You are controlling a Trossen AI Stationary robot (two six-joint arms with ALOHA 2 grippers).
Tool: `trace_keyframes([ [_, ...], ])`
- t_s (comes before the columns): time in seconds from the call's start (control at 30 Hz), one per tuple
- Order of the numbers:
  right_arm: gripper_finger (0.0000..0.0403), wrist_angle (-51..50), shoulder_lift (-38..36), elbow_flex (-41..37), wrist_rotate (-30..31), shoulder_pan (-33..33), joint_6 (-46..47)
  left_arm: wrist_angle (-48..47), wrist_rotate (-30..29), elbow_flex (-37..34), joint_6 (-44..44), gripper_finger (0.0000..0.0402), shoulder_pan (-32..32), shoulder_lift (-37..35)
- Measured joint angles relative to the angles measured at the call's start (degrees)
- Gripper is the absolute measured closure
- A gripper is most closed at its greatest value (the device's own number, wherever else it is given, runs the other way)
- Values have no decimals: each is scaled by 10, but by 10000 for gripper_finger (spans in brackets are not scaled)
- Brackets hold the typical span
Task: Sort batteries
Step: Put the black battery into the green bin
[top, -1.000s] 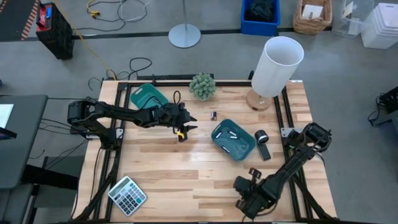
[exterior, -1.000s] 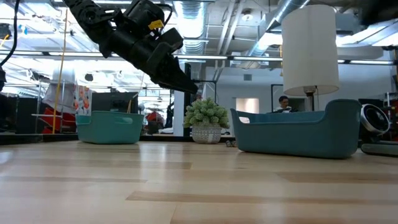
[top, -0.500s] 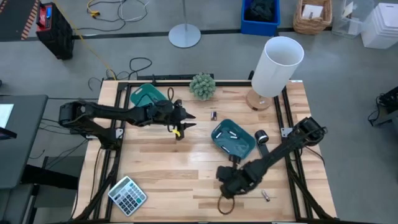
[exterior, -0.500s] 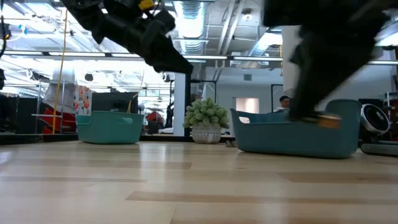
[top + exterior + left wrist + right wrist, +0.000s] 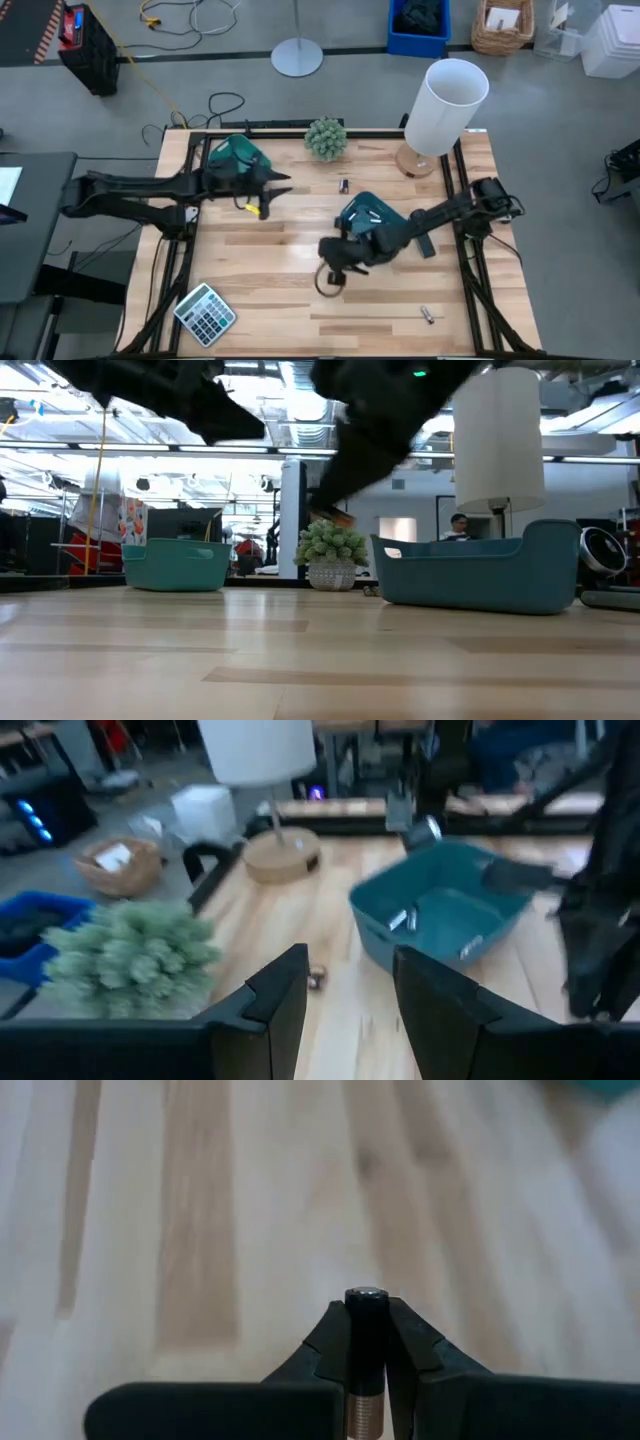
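Note:
My right gripper should release the dark battery inside the teal tray (image 5: 240,167) beside my left gripper. The battery still hangs over the table's middle.
My right gripper (image 5: 332,262) hangs over the middle of the table, left of the right teal tray (image 5: 372,212), and is shut on a dark battery (image 5: 366,1342) with a coppery rear end. In the low view it hangs clear of the wood (image 5: 335,512). My left gripper (image 5: 270,190) stands open beside the left teal tray (image 5: 232,152), with nothing between its fingers (image 5: 345,1005). White batteries (image 5: 400,920) lie in the right tray. One battery (image 5: 343,185) lies on the wood near the plant, another (image 5: 427,315) near the front right. My right gripper pinches the battery's long sides (image 5: 366,1365) between its two fingers. The battery lies along the fingers, and its flat end (image 5: 366,1294) pokes out just past their tips. The fingers slant down toward the table. The battery is lifted clear of the wood.
A white lamp (image 5: 445,105) and a small green plant (image 5: 326,138) stand at the far edge. A grey calculator (image 5: 205,313) lies at the near left corner. A black-and-silver cylinder (image 5: 600,555) sits right of the right tray. Bare wood lies between the trays.
My right gripper has swept from the table's near right corner toward the middle, rising a little and rolling, with the battery in its fingers. The loose battery at the front right has come into view behind it. My left gripper has drawn back toward the left edge and risen.

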Motion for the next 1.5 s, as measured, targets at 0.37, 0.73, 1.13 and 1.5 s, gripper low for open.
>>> trace_keyframes([
  [0.37,361,266,0,0,-68,-118,-149,-60,-6,-30,-14,258,0,-169],
  [0.73,361,343,73,108,-147,-183,-197,-99,-6,-30,-3,258,0,-264],
  [1.13,361,328,286,386,-172,-245,-208,-129,-7,-30,11,258,-1,-298],
  [1.5,360,326,410,517,-174,-282,-167,-164,-9,-30,23,258,-1,-350],
])
